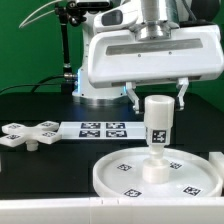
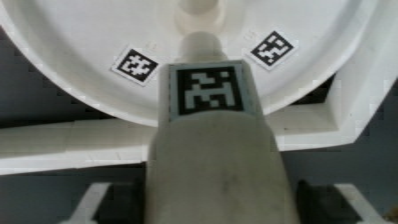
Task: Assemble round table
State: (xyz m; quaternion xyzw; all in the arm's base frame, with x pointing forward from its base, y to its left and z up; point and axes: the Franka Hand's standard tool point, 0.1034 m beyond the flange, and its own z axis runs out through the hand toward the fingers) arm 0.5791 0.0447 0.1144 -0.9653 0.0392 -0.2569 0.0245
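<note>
My gripper is going to let go of the short thick leg, now upright at the disc's centre, once it is down in the raised collar at the large disc's centre (image 1: 155, 160) (image 2: 199, 34).
The round table's large rimmed disc (image 1: 105, 172) lies flat near the front, with tags on its face. The short thick leg (image 1: 157, 130) stands upright at the disc's centre and carries a tag on its side. My gripper (image 1: 157, 98) hangs straight above, with its fingers on either side of the leg's top. In the wrist view the leg (image 2: 210, 140) runs down to the disc (image 2: 71, 40), and the dark pads (image 2: 121, 200) sit against its two sides. The gripper (image 2: 217, 205) is shut on the leg. The cross-shaped base piece (image 1: 30, 135) lies loose on the exterior view's left.
The marker board (image 1: 100, 127) lies flat behind the disc, between it and the arm's base (image 1: 90, 92). A white wall piece (image 1: 215, 162) stands beside the disc at the exterior view's right edge. The table top is black.
</note>
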